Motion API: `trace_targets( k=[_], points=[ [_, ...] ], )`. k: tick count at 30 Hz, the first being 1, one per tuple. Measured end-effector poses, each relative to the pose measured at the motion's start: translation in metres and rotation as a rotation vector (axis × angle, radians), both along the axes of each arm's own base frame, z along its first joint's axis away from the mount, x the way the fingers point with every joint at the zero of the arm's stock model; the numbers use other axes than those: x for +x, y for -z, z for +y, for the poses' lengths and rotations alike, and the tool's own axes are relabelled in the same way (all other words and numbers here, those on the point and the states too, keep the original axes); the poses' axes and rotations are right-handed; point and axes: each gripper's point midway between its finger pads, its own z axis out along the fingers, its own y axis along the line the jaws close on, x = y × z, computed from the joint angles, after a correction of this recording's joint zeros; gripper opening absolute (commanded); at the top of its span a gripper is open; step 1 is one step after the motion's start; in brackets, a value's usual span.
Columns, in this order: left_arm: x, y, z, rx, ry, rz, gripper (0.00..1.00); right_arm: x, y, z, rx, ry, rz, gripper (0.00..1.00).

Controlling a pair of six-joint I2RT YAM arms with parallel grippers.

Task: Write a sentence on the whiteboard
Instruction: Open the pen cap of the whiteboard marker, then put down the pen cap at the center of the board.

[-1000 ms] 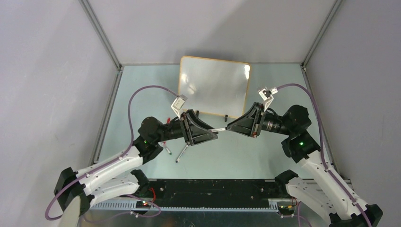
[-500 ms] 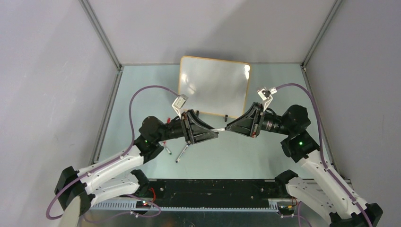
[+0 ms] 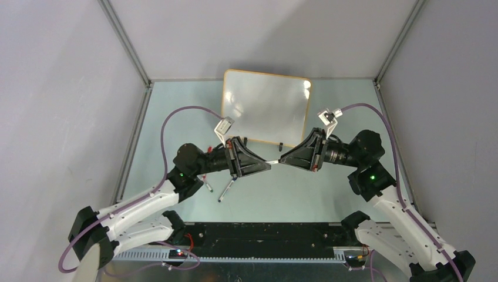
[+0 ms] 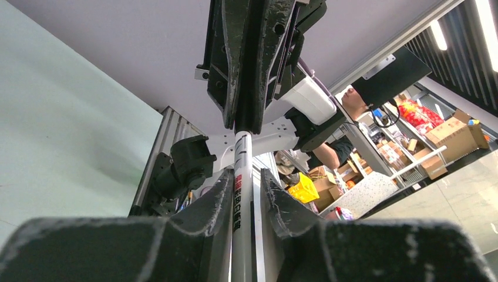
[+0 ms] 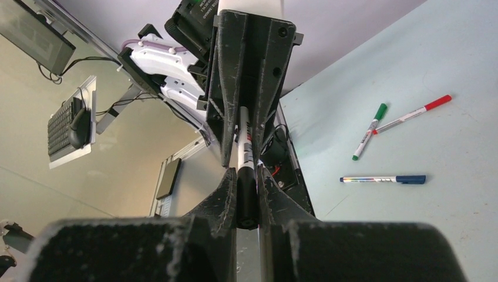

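Note:
My right gripper is to set the black cap, now level in front of the whiteboard, down on the bare table (image 3: 273, 186) between the blue-capped pen and my right arm.
The whiteboard (image 3: 267, 108) stands at the back of the table, its white face showing only glare; no sentence shows on it. In front of it a marker (image 3: 273, 161) hangs level between my two grippers, which face each other tip to tip. My right gripper (image 5: 246, 173) is shut on the marker's black cap (image 5: 246, 200). My left gripper (image 4: 246, 176) has the white barrel (image 4: 242, 153) between its fingers. One finger lies against the barrel and a slim gap remains at the other, so it is not quite shut. From above, the left gripper (image 3: 269, 166) and the right gripper (image 3: 282, 158) almost touch.
A green-capped pen (image 5: 370, 130), a red-capped pen (image 5: 411, 113) and a blue-capped pen (image 5: 384, 179) lie on the pale green table under my left arm; from above two pens (image 3: 226, 191) show there. Grey enclosure walls close in on both sides and the back.
My left gripper's jaws have narrowed round the marker's barrel. Both arms have stayed almost in place, and the right grip is unchanged.

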Motion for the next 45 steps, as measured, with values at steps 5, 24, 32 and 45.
trace_targets(
  k=[5,24,32,45],
  points=[
    [0.001,0.001,0.0,0.004,-0.002,0.01,0.0,-0.001,0.001,0.001,-0.002,-0.007,-0.001,0.0],
    [0.058,0.053,0.071,0.196,-0.397,0.029,0.0,0.054,0.107,-0.065,-0.173,0.377,0.242,0.0],
    [0.096,0.123,0.124,0.559,-0.745,0.106,0.0,0.024,0.243,-0.005,-0.575,0.343,0.42,0.0],
    [0.108,0.19,0.164,0.752,-0.932,0.183,0.0,0.069,0.312,-0.002,-0.772,0.539,0.445,0.58]
  ],
)
